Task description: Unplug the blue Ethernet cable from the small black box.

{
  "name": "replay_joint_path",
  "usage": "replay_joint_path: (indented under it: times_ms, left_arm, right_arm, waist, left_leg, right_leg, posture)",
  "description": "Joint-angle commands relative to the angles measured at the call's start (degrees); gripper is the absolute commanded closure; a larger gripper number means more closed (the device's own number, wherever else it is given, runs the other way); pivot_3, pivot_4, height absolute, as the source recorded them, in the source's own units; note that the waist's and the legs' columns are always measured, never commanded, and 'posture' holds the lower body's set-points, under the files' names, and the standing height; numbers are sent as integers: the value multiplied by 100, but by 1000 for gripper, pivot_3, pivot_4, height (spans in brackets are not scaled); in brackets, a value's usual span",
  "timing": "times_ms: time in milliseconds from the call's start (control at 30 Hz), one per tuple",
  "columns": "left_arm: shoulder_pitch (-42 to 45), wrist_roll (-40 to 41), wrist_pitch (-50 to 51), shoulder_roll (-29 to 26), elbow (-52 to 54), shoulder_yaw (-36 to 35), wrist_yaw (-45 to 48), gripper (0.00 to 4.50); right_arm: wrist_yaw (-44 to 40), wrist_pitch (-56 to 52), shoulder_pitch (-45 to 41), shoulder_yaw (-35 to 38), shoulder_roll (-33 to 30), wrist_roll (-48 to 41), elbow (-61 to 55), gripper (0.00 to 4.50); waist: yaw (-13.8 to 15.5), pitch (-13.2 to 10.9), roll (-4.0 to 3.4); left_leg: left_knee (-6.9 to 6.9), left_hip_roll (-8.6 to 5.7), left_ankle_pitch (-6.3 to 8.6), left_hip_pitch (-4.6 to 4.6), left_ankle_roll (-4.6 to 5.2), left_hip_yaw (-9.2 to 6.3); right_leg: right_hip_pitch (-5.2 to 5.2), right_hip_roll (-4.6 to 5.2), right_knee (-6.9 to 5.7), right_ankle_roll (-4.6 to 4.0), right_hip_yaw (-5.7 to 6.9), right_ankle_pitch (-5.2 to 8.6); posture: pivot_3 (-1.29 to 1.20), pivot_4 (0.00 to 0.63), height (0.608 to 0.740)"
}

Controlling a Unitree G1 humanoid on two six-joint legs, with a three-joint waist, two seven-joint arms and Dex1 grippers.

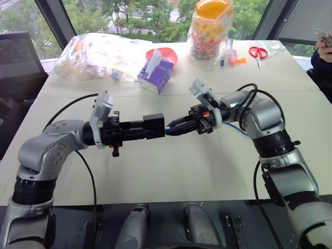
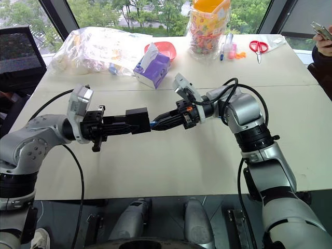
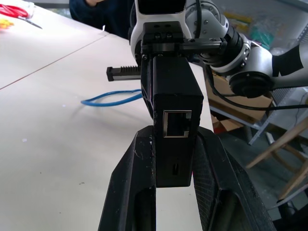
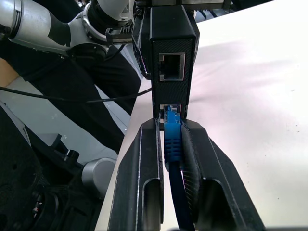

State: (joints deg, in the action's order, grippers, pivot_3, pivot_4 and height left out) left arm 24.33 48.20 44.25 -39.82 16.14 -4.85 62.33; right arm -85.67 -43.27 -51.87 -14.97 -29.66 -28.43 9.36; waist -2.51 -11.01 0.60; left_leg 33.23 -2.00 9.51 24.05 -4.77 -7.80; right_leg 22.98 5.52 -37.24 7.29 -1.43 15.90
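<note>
I will set the blue Ethernet cable's plug with my right gripper on the white table just this side of its seam (image 1: 195,110).
My left gripper (image 1: 151,128) is shut on the small black box (image 1: 154,124) and holds it level above the table, pointing toward the right arm. In the left wrist view the box (image 3: 175,103) sits clamped between the two fingers, with an empty port facing the camera. My right gripper (image 1: 170,128) points at the box from the other side. Its fingers are shut on the plug end of the blue Ethernet cable (image 4: 172,139), whose tip sits in the box's lower port (image 4: 172,111). The rest of the cable (image 1: 236,128) trails behind the right wrist onto the table.
At the back of the white table (image 1: 171,171) stand a purple tissue box (image 1: 155,72), a red bowl (image 1: 168,53), a clear plastic bag (image 1: 98,54) and a jar of sweets (image 1: 210,28). Red scissors (image 1: 258,53) lie far right. A person's hand (image 1: 324,44) shows at the right edge.
</note>
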Motion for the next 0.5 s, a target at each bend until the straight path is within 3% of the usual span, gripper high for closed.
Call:
replay_joint_path:
  times_ms: [33, 500]
  left_arm:
    - [8, 71, -102, 18, 186, -118, -52, 4055]
    - [-128, 50, -135, -66, 256, -164, 38, 4055]
  right_arm:
    - [-55, 18, -153, 10, 139, -120, -159, 4039]
    - [-93, 81, -164, -40, 118, -2, -73, 4289]
  waist:
    - [1, 0, 0]
    - [0, 0, 0]
  left_leg:
    - [0, 0, 0, 0, 0, 0]
    - [0, 0, 0, 2, 0, 0]
  right_leg:
    - [0, 0, 0, 0, 0, 0]
    - [2, 0, -1, 0, 0, 0]
  posture:
    - [0, 150, 726]
    - [0, 150, 726]
